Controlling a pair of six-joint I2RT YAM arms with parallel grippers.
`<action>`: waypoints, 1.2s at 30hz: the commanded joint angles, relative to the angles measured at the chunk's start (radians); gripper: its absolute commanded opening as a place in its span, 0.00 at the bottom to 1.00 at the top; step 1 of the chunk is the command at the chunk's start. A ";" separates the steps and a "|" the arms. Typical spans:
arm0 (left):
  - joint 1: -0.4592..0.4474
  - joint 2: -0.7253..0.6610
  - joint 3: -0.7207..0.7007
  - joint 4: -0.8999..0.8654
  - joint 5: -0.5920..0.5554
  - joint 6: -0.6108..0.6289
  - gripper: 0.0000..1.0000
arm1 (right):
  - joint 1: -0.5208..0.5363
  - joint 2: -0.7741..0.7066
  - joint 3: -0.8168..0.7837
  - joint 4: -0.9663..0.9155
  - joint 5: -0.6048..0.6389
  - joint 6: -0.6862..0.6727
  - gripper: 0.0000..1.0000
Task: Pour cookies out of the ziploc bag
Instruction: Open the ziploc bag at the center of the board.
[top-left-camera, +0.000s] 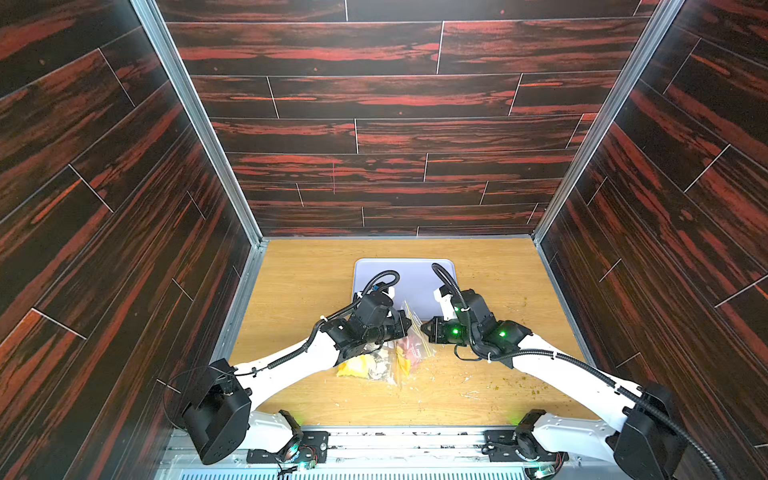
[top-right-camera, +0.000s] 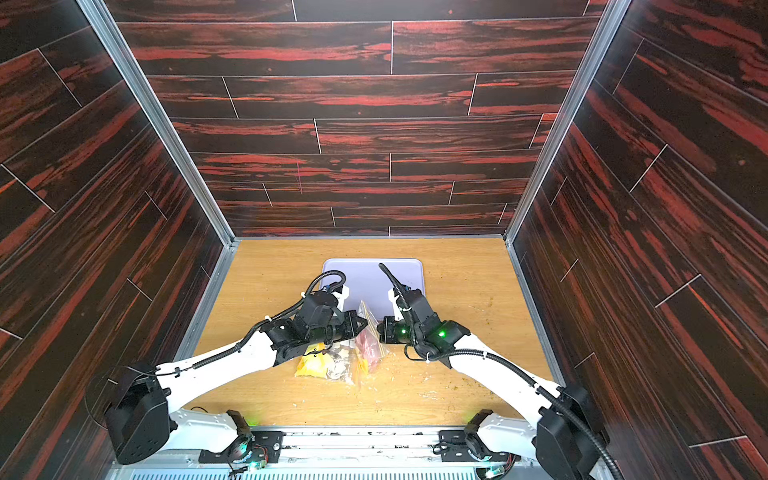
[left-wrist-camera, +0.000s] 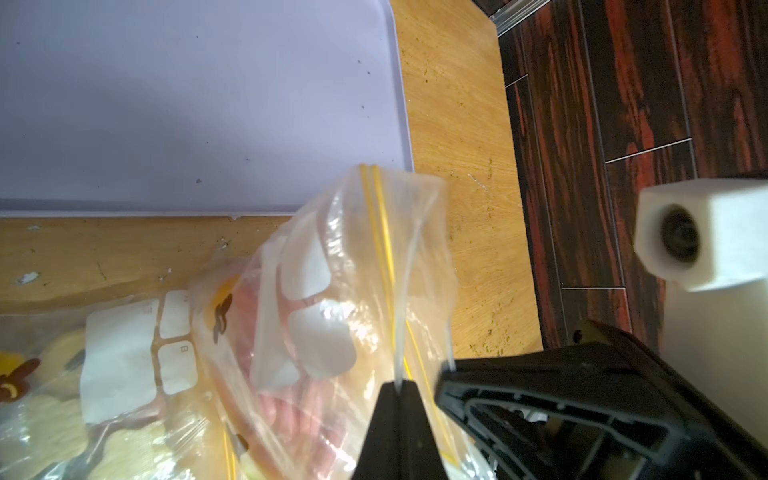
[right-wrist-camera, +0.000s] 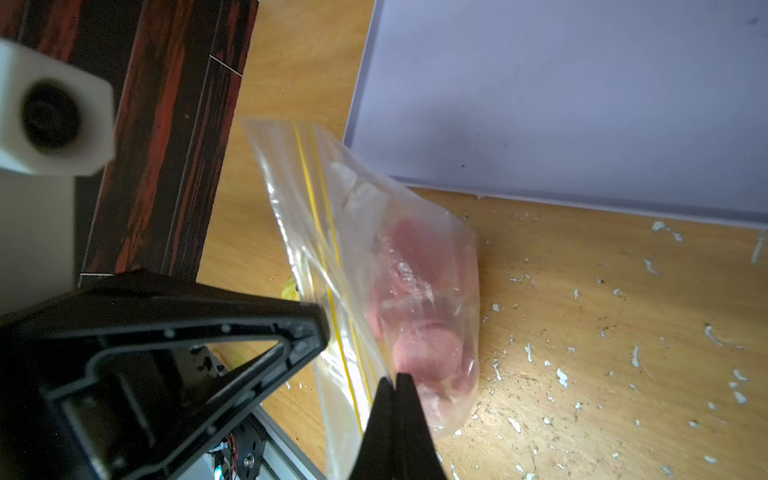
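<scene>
The robot's right fingers barely catch the ziploc bag's side and the bag's opening is a slit, so next the right gripper takes the bag's side deeper (right-wrist-camera: 365, 336) before pulling that opening open.
A clear ziploc bag (top-left-camera: 412, 330) (top-right-camera: 368, 328) with yellow zip lines stands up off the wooden table, between my two grippers. Pink cookies (right-wrist-camera: 424, 291) (left-wrist-camera: 282, 411) fill its lower part. In the left wrist view my left gripper (left-wrist-camera: 399, 386) is shut, with a fold of the ziploc bag (left-wrist-camera: 353, 270) pinched between its tips. My right gripper (right-wrist-camera: 395, 378) is shut on the opposite wall of the ziploc bag (right-wrist-camera: 332, 216), close to the zip. Both top views show the left gripper (top-left-camera: 405, 328) (top-right-camera: 363, 326) and right gripper (top-left-camera: 424, 328) (top-right-camera: 379, 328) tip to tip across the bag.
A lavender tray (top-left-camera: 415, 274) (top-right-camera: 374, 274) (left-wrist-camera: 208, 104) (right-wrist-camera: 582, 104) lies just behind the bag. A second clear bag (top-left-camera: 361, 368) (top-right-camera: 320, 365) (left-wrist-camera: 116, 365) with a yellow lump and white labels lies flat under the left arm. Crumbs (top-left-camera: 519, 382) litter the table's right side.
</scene>
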 joint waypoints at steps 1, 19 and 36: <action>0.016 -0.049 0.023 -0.067 -0.031 0.006 0.00 | -0.014 -0.027 0.014 -0.079 0.116 0.010 0.00; 0.017 0.004 0.012 0.018 0.037 -0.001 0.00 | -0.011 0.019 0.021 0.041 -0.125 -0.072 0.25; 0.017 0.002 0.024 -0.012 0.062 0.024 0.00 | -0.011 0.060 0.047 0.040 -0.070 -0.084 0.22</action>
